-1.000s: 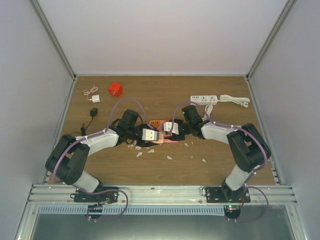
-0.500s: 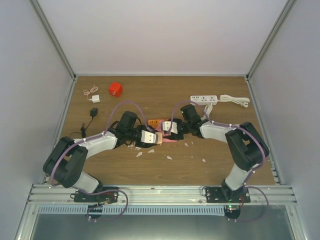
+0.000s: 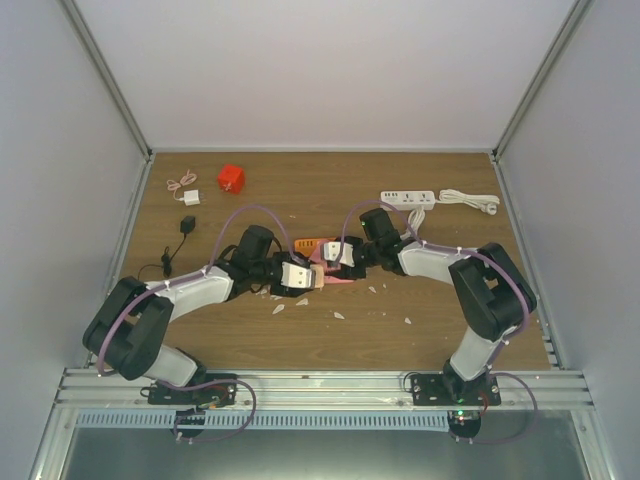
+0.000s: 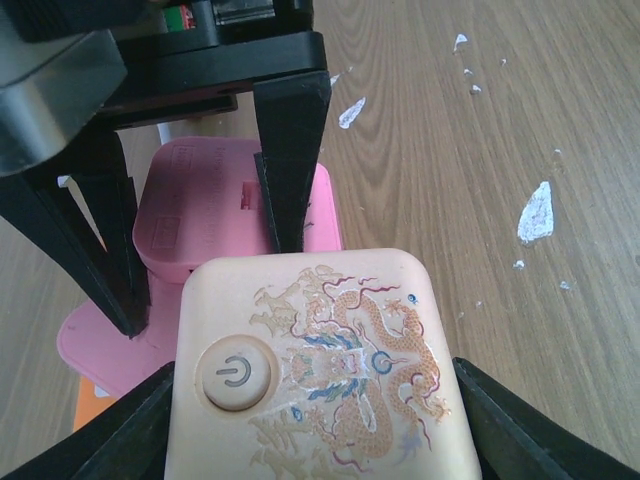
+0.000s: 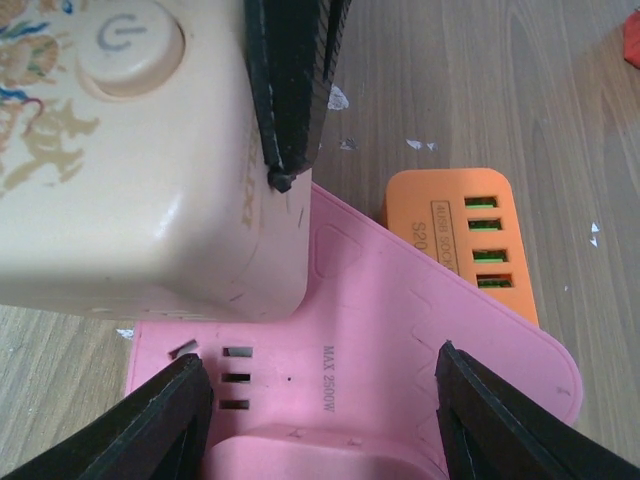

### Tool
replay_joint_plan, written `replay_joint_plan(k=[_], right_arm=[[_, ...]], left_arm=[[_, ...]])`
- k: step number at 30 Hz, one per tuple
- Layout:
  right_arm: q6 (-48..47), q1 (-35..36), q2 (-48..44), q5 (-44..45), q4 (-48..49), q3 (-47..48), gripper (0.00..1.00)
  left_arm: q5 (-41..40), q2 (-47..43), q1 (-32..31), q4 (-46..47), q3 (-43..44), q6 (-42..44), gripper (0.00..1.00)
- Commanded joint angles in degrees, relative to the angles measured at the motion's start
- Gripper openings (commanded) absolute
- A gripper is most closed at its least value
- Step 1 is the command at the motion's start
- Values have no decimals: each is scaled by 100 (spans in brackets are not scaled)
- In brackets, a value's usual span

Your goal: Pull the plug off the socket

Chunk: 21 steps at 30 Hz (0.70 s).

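The plug will go down on the wood (image 3: 231, 211) just in front of the red cube, put there by my left gripper.
The plug (image 4: 320, 370) is a cream block with a dragon print and a round power button. My left gripper (image 4: 318, 415) is shut on its two sides. The socket (image 5: 400, 330) is a flat pink strip with slots and an orange USB end (image 5: 470, 240). It sits between the fingers of my right gripper (image 5: 322, 410), which is shut on it. The cream block overlaps the socket's near left corner; whether its pins sit in the slots is hidden. Both grippers meet at mid table in the top view, left gripper (image 3: 312, 279) and right gripper (image 3: 332, 264) almost touching.
At the back left are a red cube (image 3: 231, 178), a small white charger (image 3: 190, 197) and a black adapter (image 3: 187, 224) with its cord. A white power strip (image 3: 408, 199) with its cable (image 3: 470, 201) lies at the back right. White flecks (image 3: 338, 315) dot the wood.
Both grippers keep their hold. The left wrist has drifted slightly toward the near edge and the right wrist slightly away and to the left, with small elbow shifts.
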Motion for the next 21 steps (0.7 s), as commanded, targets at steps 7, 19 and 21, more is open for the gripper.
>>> replay_joint_plan(k=[7,19,21], right_arm=[[51,-115,571,1624,-289,-191,54],[98,-115,338,1416,-379,-184,56],[136,-115,272,1332,-427,-164,57]], left_arm=[[1801,-38,-136,605,329,-1470,22],[1600,-304,188,-58,283,-699,22],[1599,-396,314,-200,310,-705,22]])
